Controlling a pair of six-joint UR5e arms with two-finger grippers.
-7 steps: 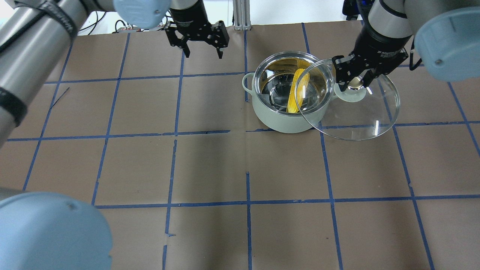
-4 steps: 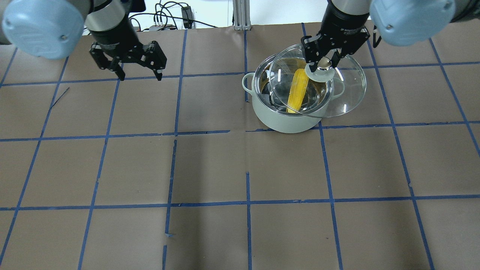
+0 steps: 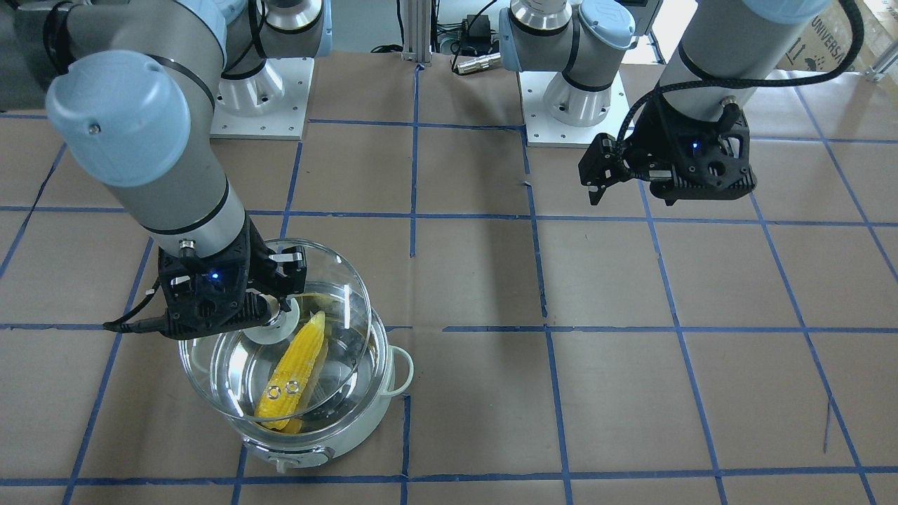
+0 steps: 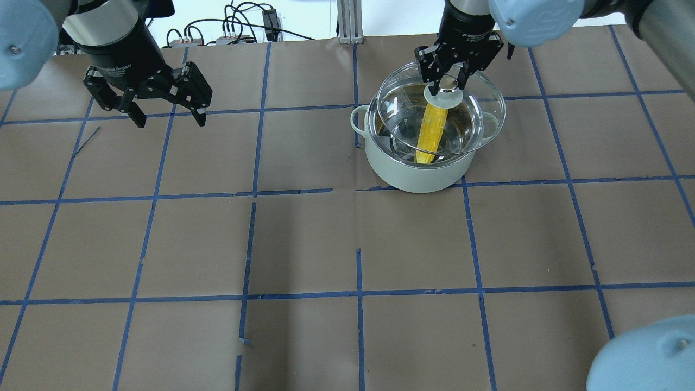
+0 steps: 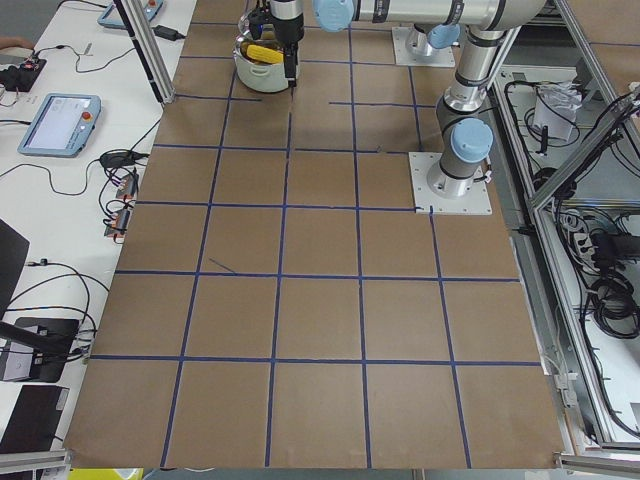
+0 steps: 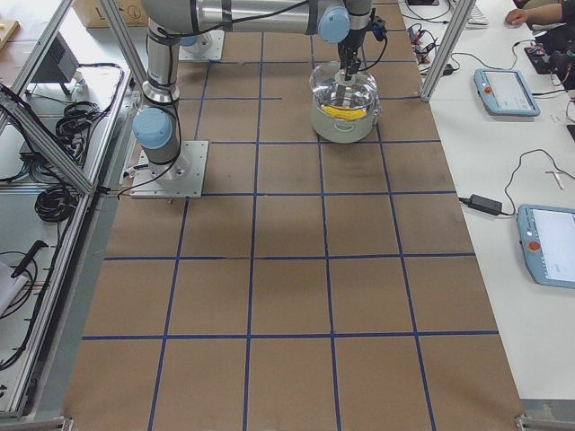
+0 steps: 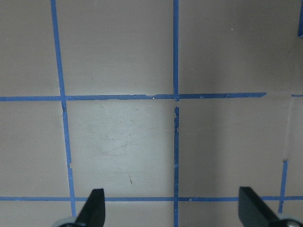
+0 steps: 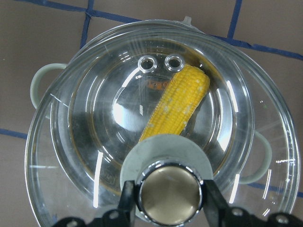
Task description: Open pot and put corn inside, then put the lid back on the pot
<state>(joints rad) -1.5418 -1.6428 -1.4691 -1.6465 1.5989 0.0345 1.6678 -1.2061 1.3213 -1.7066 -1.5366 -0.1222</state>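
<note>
Next, my right gripper sets the clear glass lid, now tilted just above the pot, squarely on the mint-green pot's rim. It will let go of the lid there, over the yellow corn (image 3: pixel 299 361) (image 8: pixel 153 119).
The mint-green pot (image 4: pixel 412 176) stands at the table's far middle with the yellow corn (image 4: pixel 430 133) lying inside it. My right gripper (image 4: pixel 447 82) is shut on the knob of the clear glass lid (image 4: pixel 480 111). It holds the lid slightly tilted just above the pot, offset a little to the right and far side. The right wrist view shows the fingers clamping the knob (image 8: pixel 169 195) with the corn (image 8: pixel 177 106) under the glass. My left gripper (image 4: pixel 170 120) is open and empty over bare table at the far left, also shown in its wrist view (image 7: pixel 173 210).
The table (image 4: pixel 304 244) is covered in brown paper with a blue tape grid. The arm bases (image 3: pixel 575 98) stand at the robot's edge. Tablets (image 6: pixel 508 90) and cables lie on side benches beyond the table.
My right gripper has carried the lid leftward from beside the pot to over its opening. My left gripper has moved left and nearer, away from the pot, still open.
</note>
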